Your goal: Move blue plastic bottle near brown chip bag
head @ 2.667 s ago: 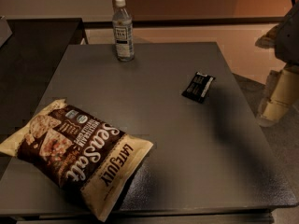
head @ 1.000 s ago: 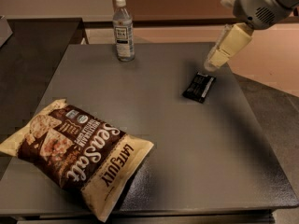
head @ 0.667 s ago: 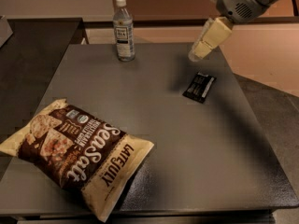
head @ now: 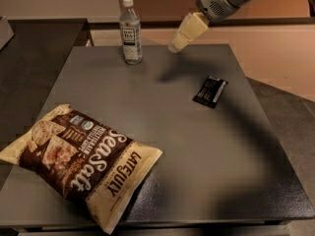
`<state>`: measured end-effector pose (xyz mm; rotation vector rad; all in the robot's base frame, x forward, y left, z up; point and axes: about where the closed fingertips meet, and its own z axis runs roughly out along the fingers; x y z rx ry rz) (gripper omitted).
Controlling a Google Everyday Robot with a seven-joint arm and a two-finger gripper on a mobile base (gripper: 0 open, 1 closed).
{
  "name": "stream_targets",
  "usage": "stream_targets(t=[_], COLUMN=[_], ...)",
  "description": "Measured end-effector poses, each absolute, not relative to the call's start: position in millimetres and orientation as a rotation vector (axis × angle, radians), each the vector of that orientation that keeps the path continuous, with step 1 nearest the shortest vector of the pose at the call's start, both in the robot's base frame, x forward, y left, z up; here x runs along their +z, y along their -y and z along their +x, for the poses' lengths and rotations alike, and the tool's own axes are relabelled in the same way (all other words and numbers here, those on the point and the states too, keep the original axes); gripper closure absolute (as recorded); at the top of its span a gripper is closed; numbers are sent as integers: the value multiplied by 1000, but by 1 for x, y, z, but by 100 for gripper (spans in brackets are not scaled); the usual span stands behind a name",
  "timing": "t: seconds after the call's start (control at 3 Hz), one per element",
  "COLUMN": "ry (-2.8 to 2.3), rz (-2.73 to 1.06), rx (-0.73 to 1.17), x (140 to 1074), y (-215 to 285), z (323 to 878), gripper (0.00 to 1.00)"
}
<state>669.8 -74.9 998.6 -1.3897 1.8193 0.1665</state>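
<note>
Next, I close my gripper on the upper part (head: pixel 130 18) of the plastic bottle, just under its white cap and above its label.
The plastic bottle (head: pixel 130 31), clear with a white cap and white label, stands upright at the far edge of the grey table (head: pixel 162 122). The brown chip bag (head: pixel 83 163), dark brown with cream ends and "Sea Salt" lettering, lies flat at the near left corner. My gripper (head: pixel 178 44) hangs above the far side of the table, to the right of the bottle and apart from it, holding nothing.
A small black wrapped bar (head: pixel 210 91) lies on the right half of the table. A dark counter (head: pixel 34 48) adjoins the table on the left. A pale floor lies behind and to the right.
My arm has swung in from the right and moved left across the far side of the table, passing over the black bar toward the bottle. The bottle, bag and bar have not moved.
</note>
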Motion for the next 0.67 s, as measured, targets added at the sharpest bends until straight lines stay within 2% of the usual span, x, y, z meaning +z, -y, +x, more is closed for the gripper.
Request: stream_targets(t=[0.67], ry=[-1827], rz=[-1278], rx=[339], x=[984], y=[16], z=[726], gripper=[0])
